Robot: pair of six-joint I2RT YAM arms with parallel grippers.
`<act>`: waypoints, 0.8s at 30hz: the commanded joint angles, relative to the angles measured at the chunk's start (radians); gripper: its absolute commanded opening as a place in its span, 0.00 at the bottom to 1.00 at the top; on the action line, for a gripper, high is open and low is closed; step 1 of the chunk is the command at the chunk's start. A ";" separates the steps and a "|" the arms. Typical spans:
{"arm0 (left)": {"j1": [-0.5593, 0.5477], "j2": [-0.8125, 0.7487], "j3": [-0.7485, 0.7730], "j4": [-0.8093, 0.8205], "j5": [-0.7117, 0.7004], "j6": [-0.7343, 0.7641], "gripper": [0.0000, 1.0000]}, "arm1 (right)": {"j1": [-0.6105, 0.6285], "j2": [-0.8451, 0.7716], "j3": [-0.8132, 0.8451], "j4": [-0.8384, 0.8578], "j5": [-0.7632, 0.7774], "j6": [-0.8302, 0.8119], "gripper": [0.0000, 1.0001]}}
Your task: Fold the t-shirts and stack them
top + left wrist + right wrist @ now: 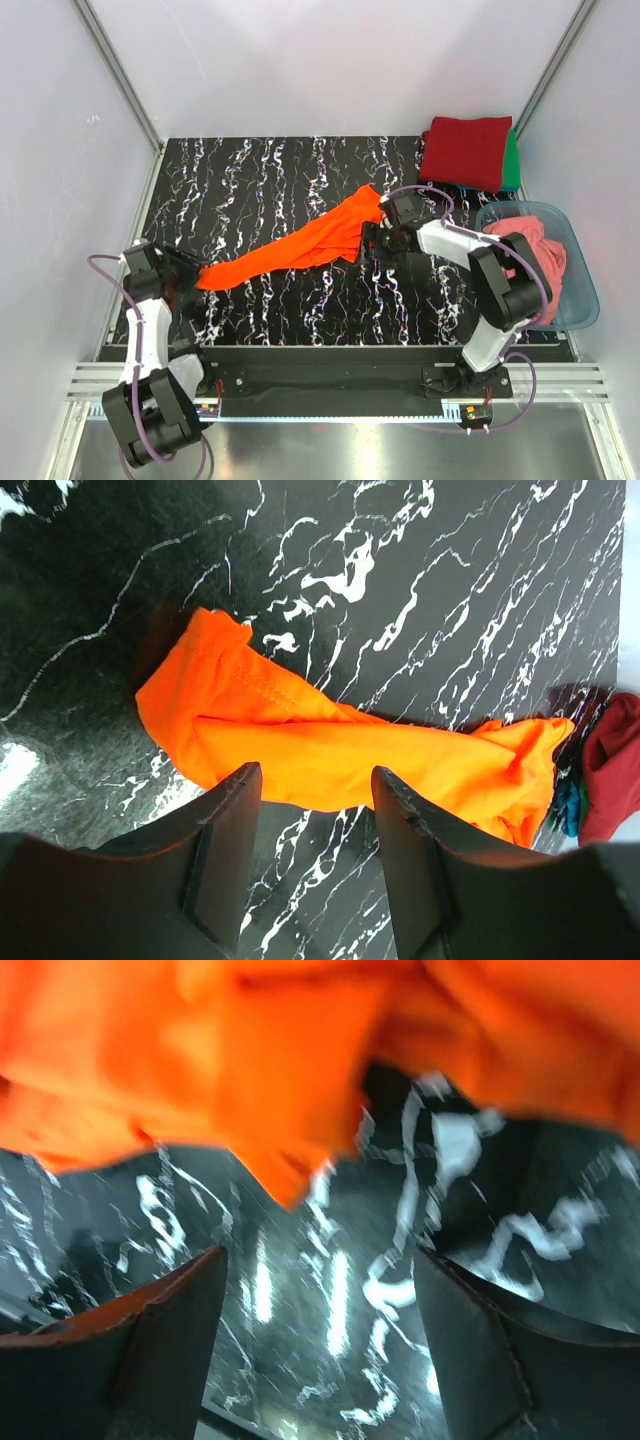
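Observation:
I will pinch the orange t-shirt's pointed corner (285, 1182) with my right gripper, as the shirt lies bunched in a long strip, before both grippers lift and spread it for folding.
A bright orange t-shirt (300, 245) lies stretched in a long bunched strip across the black marbled table, from lower left to upper right. My left gripper (185, 275) is open at its left end; in the left wrist view the shirt (330, 755) lies just beyond my open fingers (225, 830), nothing between them. My right gripper (372, 238) is open at the shirt's right end; the orange cloth (260, 1060) hangs ahead of the fingers (170, 1340). A dark red folded shirt (465, 150) lies on a green one (513, 165) at the back right. A salmon-pink shirt (535, 255) sits in the tub.
A translucent blue-grey plastic tub (580, 300) stands at the right edge of the table. White walls enclose the table on three sides. The metal rail with the arm bases runs along the near edge.

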 commanded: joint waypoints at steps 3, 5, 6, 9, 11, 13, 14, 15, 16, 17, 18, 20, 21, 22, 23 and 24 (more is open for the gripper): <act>0.000 -0.019 -0.010 0.036 -0.038 0.023 0.53 | 0.025 0.105 0.061 0.108 -0.009 -0.002 0.80; 0.000 -0.014 -0.011 0.039 -0.044 0.024 0.53 | 0.040 0.128 0.068 0.107 0.030 -0.005 0.79; 0.000 -0.016 -0.013 0.041 -0.045 0.024 0.53 | 0.042 0.147 0.068 0.107 0.040 -0.005 0.79; 0.000 -0.028 -0.023 0.047 -0.056 0.021 0.53 | 0.065 0.184 0.074 0.105 0.101 -0.004 0.75; 0.000 -0.039 -0.034 0.049 -0.067 0.017 0.52 | 0.076 0.210 0.085 0.105 0.130 -0.012 0.70; 0.000 -0.045 -0.039 0.050 -0.073 0.014 0.52 | 0.083 0.250 0.100 0.099 0.146 -0.016 0.62; 0.000 -0.049 -0.039 0.050 -0.074 0.014 0.52 | 0.091 0.250 0.104 0.096 0.158 -0.016 0.58; 0.000 -0.051 -0.039 0.050 -0.079 0.014 0.52 | 0.094 0.248 0.104 0.096 0.166 -0.015 0.54; 0.001 -0.052 -0.037 0.049 -0.085 0.014 0.52 | 0.096 0.248 0.102 0.098 0.178 -0.015 0.49; 0.002 -0.052 -0.037 0.049 -0.088 0.014 0.52 | 0.096 0.250 0.102 0.096 0.179 -0.015 0.38; 0.000 -0.056 -0.037 0.047 -0.093 0.012 0.52 | 0.096 0.257 0.104 0.096 0.180 -0.018 0.31; 0.002 -0.056 -0.039 0.047 -0.104 0.011 0.52 | 0.097 0.259 0.104 0.098 0.175 -0.022 0.18; 0.002 -0.054 -0.039 0.046 -0.108 0.009 0.52 | 0.097 0.254 0.102 0.099 0.172 -0.025 0.04; 0.005 -0.054 -0.039 0.046 -0.119 0.008 0.52 | 0.097 0.250 0.098 0.099 0.169 -0.030 0.00; 0.009 -0.053 -0.039 0.046 -0.123 0.006 0.52 | 0.097 0.244 0.093 0.104 0.169 -0.031 0.00; 0.011 -0.052 -0.039 0.044 -0.131 0.001 0.52 | 0.097 0.219 0.078 0.107 0.169 -0.030 0.00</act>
